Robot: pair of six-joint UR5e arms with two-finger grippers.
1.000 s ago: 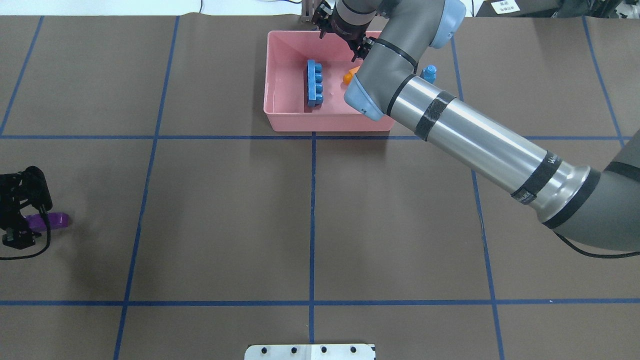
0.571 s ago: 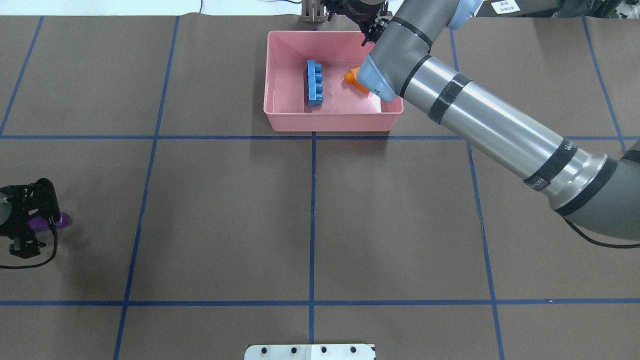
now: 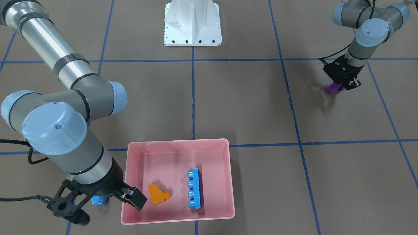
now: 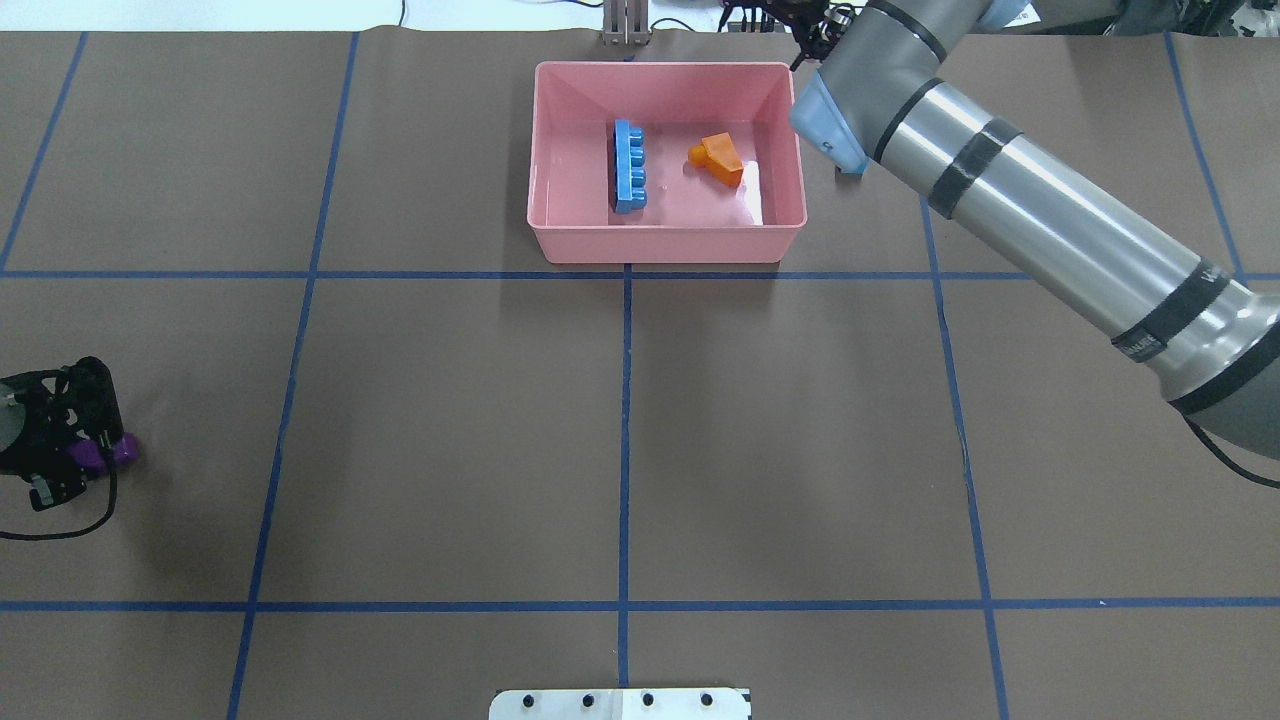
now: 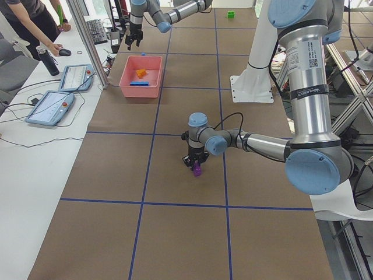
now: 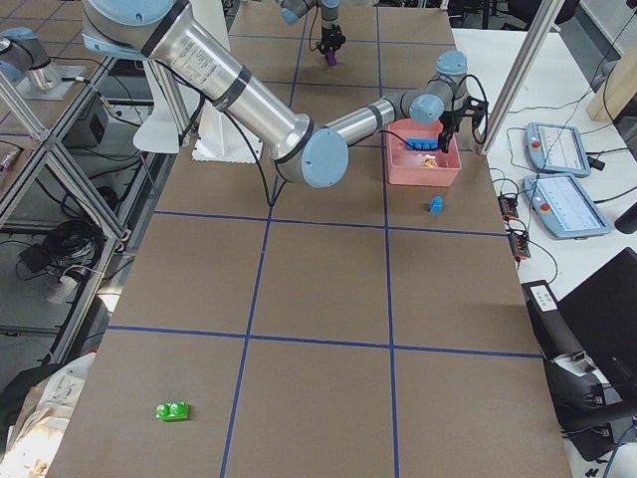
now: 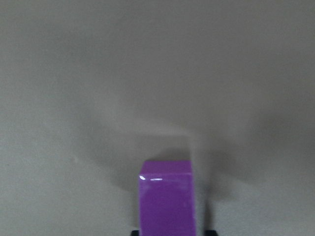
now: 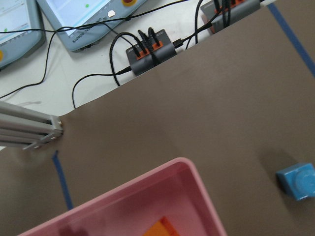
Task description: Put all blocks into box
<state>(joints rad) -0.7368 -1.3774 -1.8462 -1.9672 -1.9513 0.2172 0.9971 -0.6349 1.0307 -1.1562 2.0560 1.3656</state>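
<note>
I will next lower my right gripper to the small blue brick beside the pink box, and there I will close it on the brick's sides (image 3: pixel 100 200) (image 8: pixel 297 181).
The pink box (image 4: pixel 665 246) stands at the far middle of the table and holds the long light-blue brick (image 4: pixel 629 166) and the orange sloped brick (image 4: pixel 718 158). My right gripper (image 3: pixel 105 209) is open and empty, beside the box's far right corner, still to the left of the small blue brick (image 3: pixel 99 200), which also shows in the right wrist view (image 8: pixel 298 181). My left gripper (image 4: pixel 62 450) is shut on the purple brick (image 4: pixel 100 453) low over the table at the left edge; the brick also shows in the left wrist view (image 7: pixel 166 196). The green brick (image 6: pixel 172 410) lies far off on my right.
The white robot base (image 3: pixel 192 24) stands at the near middle edge. Blue tape lines (image 4: pixel 625 420) cross the brown table cover. Cables and a cable hub (image 8: pixel 150 51) lie beyond the far table edge, behind the box.
My right gripper has moved from over the box to beyond its far right corner, uncovering the orange brick. The purple brick in my left gripper now shows shorter, more of it covered by the gripper.
</note>
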